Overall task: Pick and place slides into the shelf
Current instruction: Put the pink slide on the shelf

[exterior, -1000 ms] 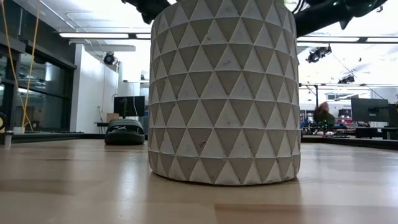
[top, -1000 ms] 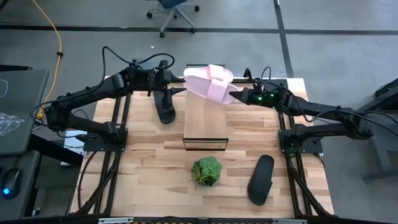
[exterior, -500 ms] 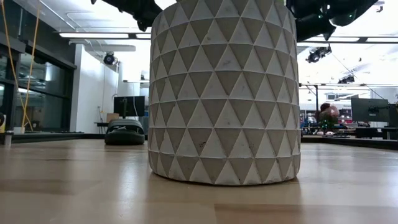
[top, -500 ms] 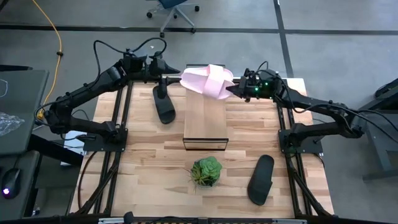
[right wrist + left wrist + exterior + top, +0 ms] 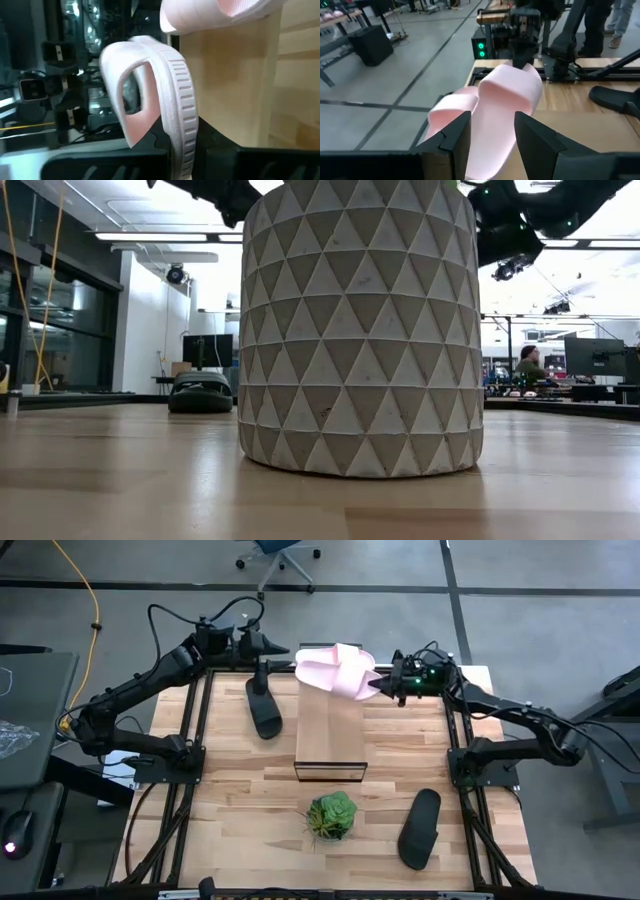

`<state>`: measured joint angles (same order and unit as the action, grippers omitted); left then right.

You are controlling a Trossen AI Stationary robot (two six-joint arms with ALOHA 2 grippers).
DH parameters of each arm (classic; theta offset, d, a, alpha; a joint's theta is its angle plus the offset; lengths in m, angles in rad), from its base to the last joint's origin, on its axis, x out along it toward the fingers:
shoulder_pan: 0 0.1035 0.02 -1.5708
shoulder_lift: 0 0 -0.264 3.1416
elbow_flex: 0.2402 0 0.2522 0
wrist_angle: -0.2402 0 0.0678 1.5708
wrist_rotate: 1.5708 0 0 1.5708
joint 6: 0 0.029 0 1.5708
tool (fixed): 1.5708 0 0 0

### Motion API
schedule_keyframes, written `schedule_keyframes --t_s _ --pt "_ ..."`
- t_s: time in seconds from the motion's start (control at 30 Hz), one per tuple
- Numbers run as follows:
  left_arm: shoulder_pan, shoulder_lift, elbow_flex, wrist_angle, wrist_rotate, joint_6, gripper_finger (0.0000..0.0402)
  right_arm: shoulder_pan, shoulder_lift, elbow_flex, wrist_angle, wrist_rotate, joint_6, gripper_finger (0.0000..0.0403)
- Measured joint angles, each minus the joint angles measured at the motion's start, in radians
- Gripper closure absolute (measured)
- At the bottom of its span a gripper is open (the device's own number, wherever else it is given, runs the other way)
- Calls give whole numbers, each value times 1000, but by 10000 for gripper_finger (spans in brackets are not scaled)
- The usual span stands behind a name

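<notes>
I will put the pink slide down on the shelf's far end, snug (image 5: pixel 336 686) (image 5: pixel 207 70) beside the other pink slide, with my right gripper.
Two pale pink slides sit at the far end of the light wood shelf (image 5: pixel 330 735). One (image 5: pixel 318 662) lies with its sole on the plank. My right gripper (image 5: pixel 383 686) is shut on the other (image 5: pixel 352 677), which is held sole down, slightly tilted. My left gripper (image 5: pixel 283 648) is open, level, just left of the pink pair; its fingers (image 5: pixel 456 134) frame them without clear touch. One black slide (image 5: pixel 263 706) lies on the table left of the shelf. The other black slide (image 5: pixel 420 828) lies near the right front. My right gripper pinches the pink slide by its ribbed sole edge (image 5: pixel 183 131) between both fingers, coming level from the table's right. The slide is turned roughly sole down, its strap pointing up. Whether its lower edge rests on the shelf, I cannot tell.
A green plant (image 5: pixel 332 816) in a patterned grey pot (image 5: pixel 360 330) stands in front of the shelf's near end and fills the low view. The table's near left part is bare wood. A person sits far off in the room behind.
My left gripper has drawn back from the pink slide toward the table's far left corner. My right gripper has moved a little toward the far edge, carrying its pink slide along the shelf's far end.
</notes>
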<state>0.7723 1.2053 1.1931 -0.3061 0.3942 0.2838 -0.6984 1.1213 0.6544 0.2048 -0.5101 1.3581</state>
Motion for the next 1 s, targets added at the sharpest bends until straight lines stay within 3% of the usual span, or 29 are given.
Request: schedule_keyframes --t_s 0.17,0.43,1.0 --pt "0 0 0 26 -13 -24 263 -42 0 -69 115 -70 64 397" --pt "0 0 0 26 -48 -27 263 -77 67 -81 158 -220 77 397" --pt "0 0 0 22 -68 -56 263 -88 241 -81 307 -231 84 397"
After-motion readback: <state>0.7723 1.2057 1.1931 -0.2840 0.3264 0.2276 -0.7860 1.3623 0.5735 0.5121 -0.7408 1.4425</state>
